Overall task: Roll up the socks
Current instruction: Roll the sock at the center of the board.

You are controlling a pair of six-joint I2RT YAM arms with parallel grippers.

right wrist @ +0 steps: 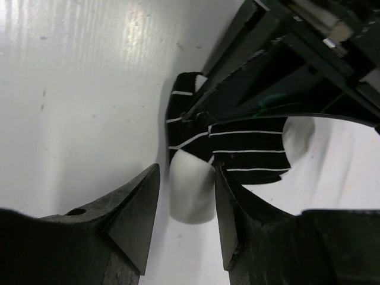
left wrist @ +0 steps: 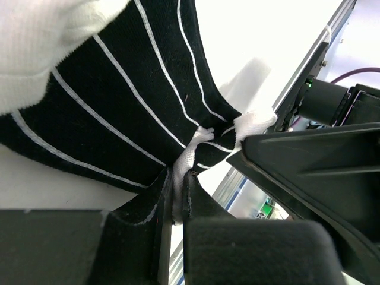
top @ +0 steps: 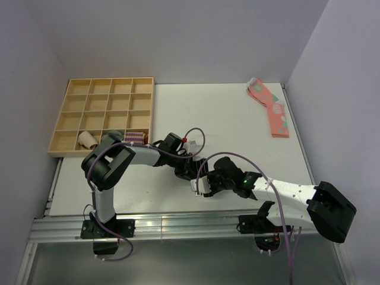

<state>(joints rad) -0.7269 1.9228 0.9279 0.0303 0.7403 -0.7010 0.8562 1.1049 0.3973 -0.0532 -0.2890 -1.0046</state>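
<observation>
My left gripper is pinching only the socks' thin white trim. Next, I open it and take the socks' black fold [left wrist: 218, 147] while my right gripper pins them.
The black socks [left wrist: 119, 89] with thin white stripes lie on the white table, bunched between my two grippers. My left gripper [left wrist: 178, 178] is shut on a pinch of the socks' white trim [left wrist: 199, 139]. In the right wrist view the socks [right wrist: 249, 148] lie just ahead. Their white end [right wrist: 193, 190] sits between my right gripper's [right wrist: 186, 175] open fingers, against the right finger [right wrist: 237, 208]. In the top view the left gripper [top: 189, 169] and right gripper [top: 203, 185] meet at the table's near middle and hide most of the socks.
A wooden compartment tray [top: 104, 113] stands at the back left, holding a beige roll [top: 87, 139] and a maroon striped bundle [top: 135, 138]. Pink patched socks [top: 270, 107] lie at the back right. The table's front rail [top: 178, 222] runs just in front of the grippers.
</observation>
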